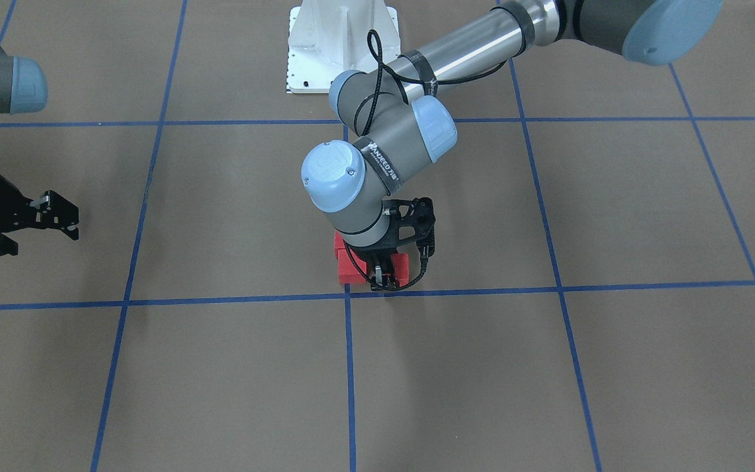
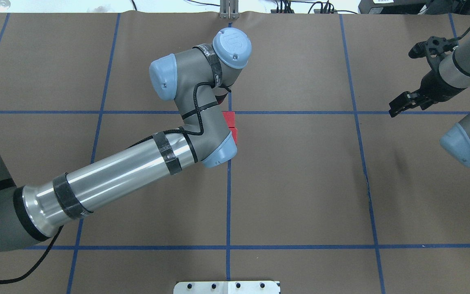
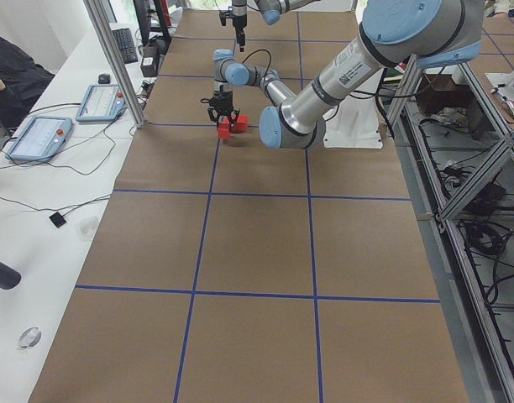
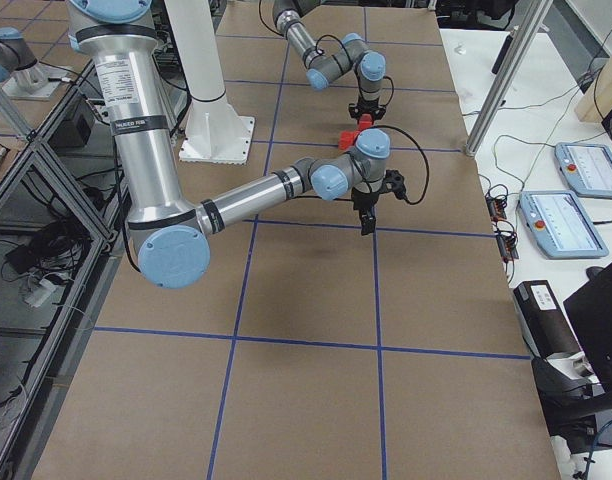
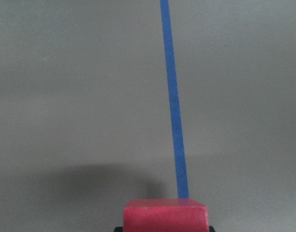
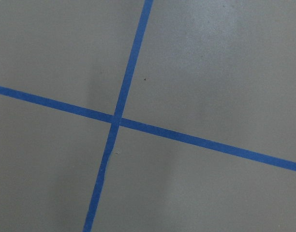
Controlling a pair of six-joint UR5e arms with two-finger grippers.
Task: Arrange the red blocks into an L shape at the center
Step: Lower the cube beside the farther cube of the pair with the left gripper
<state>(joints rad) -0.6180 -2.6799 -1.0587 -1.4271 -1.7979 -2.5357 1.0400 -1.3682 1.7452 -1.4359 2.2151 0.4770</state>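
Note:
I should use my left gripper to set the red block down against the red block behind the center tape crossing (image 1: 380, 264).
The red blocks (image 1: 351, 269) lie close together just behind the center crossing (image 1: 348, 293) of two blue tape lines. In the overhead view only two red faces (image 2: 231, 122) show beside the left wrist. My left gripper (image 1: 383, 278) points down at a slight tilt over the cluster and is shut on one red block (image 5: 165, 215), with dark fingertips at both its sides. Whether that block touches the paper I cannot tell. My right gripper (image 1: 46, 241) is open and empty, far off to the side; it also shows in the overhead view (image 2: 405, 79).
The robot's white base plate (image 1: 341, 46) stands behind the blocks. The left forearm (image 2: 116, 175) stretches low across the table. The right wrist view shows another blue tape crossing (image 6: 115, 119). Tablets (image 3: 39, 134) and a metal post (image 3: 114, 59) stand off the brown paper.

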